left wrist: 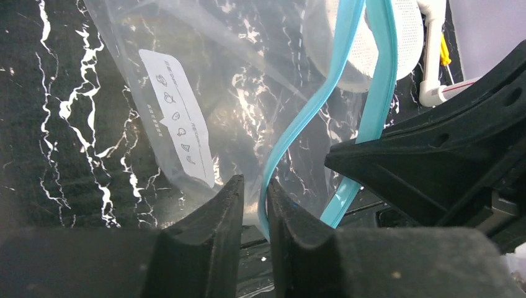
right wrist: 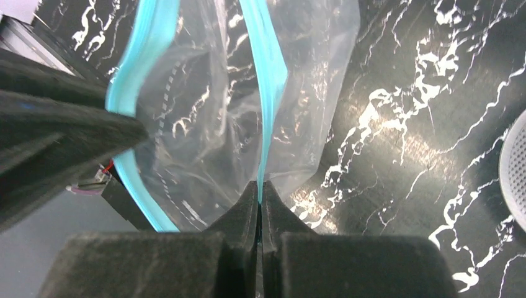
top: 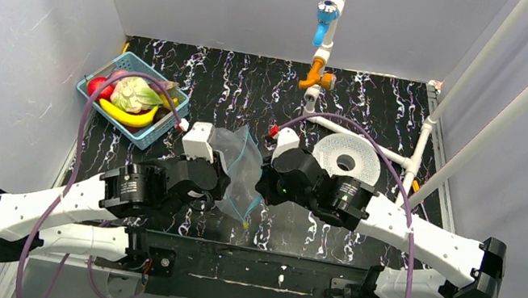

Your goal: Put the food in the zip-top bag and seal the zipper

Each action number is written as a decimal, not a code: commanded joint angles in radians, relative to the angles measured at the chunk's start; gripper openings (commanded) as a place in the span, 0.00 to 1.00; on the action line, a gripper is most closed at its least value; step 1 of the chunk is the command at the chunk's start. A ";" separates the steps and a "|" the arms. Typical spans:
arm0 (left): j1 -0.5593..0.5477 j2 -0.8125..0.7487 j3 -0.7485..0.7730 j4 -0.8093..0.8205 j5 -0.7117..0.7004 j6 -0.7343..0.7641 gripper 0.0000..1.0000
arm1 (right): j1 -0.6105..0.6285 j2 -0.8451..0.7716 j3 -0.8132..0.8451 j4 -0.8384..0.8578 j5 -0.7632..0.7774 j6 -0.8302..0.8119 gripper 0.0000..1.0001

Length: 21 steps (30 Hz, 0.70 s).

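Note:
My left gripper should get a firm hold on the bag's teal zipper edge (left wrist: 268, 174) and pull the opening wide before getting food, because the bag's opening is a narrow slot.
The clear zip-top bag (top: 242, 163) hangs between my two grippers at mid table, its mouth spread apart. My right gripper (right wrist: 259, 185) is shut on one teal zipper (right wrist: 268, 74) lip. My left gripper (left wrist: 254, 186) is narrowly open; the other zipper lip (left wrist: 310, 118) and bag film run through the gap, against the right finger. The bag's white label (left wrist: 180, 124) faces the left wrist camera. The bag looks empty. The food lies in the blue basket (top: 94, 96) at far left: a yellow banana (top: 127, 117), a red apple (top: 97, 87) and other pieces.
A white round perforated disc (top: 346, 162) lies right of the bag. A white pipe frame (top: 326, 45) with blue and orange fittings stands at the back and runs along the right side. Grey walls enclose the black marbled table (top: 240, 79).

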 commanded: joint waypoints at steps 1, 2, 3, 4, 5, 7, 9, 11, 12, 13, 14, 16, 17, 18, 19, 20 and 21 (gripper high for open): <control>0.003 0.035 0.050 -0.008 -0.005 0.051 0.23 | 0.012 0.037 0.099 -0.011 0.033 -0.063 0.01; 0.003 0.050 0.057 -0.016 -0.007 0.056 0.25 | 0.016 0.043 0.115 -0.015 0.032 -0.074 0.01; 0.003 0.063 0.063 -0.026 -0.010 0.058 0.27 | 0.020 0.045 0.128 -0.017 0.030 -0.084 0.01; 0.003 0.074 0.067 -0.033 -0.017 0.060 0.29 | 0.024 0.046 0.141 -0.019 0.030 -0.091 0.01; 0.003 0.083 0.070 -0.040 -0.024 0.060 0.32 | 0.027 0.047 0.155 -0.021 0.031 -0.097 0.01; 0.003 0.090 0.073 -0.045 -0.033 0.058 0.39 | 0.031 0.046 0.171 -0.028 0.030 -0.102 0.01; 0.003 0.089 0.068 -0.020 -0.030 0.081 0.44 | 0.037 0.045 0.177 -0.027 0.023 -0.104 0.01; 0.003 0.082 0.068 -0.011 -0.037 0.095 0.44 | 0.043 0.047 0.180 -0.028 0.019 -0.104 0.01; 0.003 0.078 0.068 -0.009 -0.042 0.101 0.40 | 0.047 0.049 0.180 -0.029 0.025 -0.105 0.01; 0.003 0.074 0.067 -0.009 -0.043 0.105 0.37 | 0.048 0.050 0.180 -0.032 0.033 -0.105 0.01; 0.003 0.069 0.065 -0.008 -0.039 0.112 0.31 | 0.050 0.052 0.180 -0.036 0.042 -0.105 0.01; 0.003 0.040 0.041 0.021 0.000 0.137 0.04 | 0.052 0.049 0.175 -0.045 0.085 -0.115 0.06; 0.003 0.029 0.034 0.028 0.011 0.139 0.01 | 0.051 0.048 0.176 -0.047 0.100 -0.122 0.09; 0.003 0.016 0.020 0.048 0.022 0.139 0.00 | 0.051 0.048 0.177 -0.047 0.115 -0.132 0.12; 0.003 0.002 0.003 0.063 0.032 0.137 0.00 | 0.051 0.050 0.181 -0.049 0.132 -0.143 0.14; 0.003 -0.009 -0.009 0.076 0.041 0.133 0.00 | 0.051 0.053 0.189 -0.052 0.147 -0.152 0.16; 0.003 -0.020 -0.020 0.084 0.047 0.126 0.00 | 0.051 0.058 0.196 -0.054 0.161 -0.164 0.17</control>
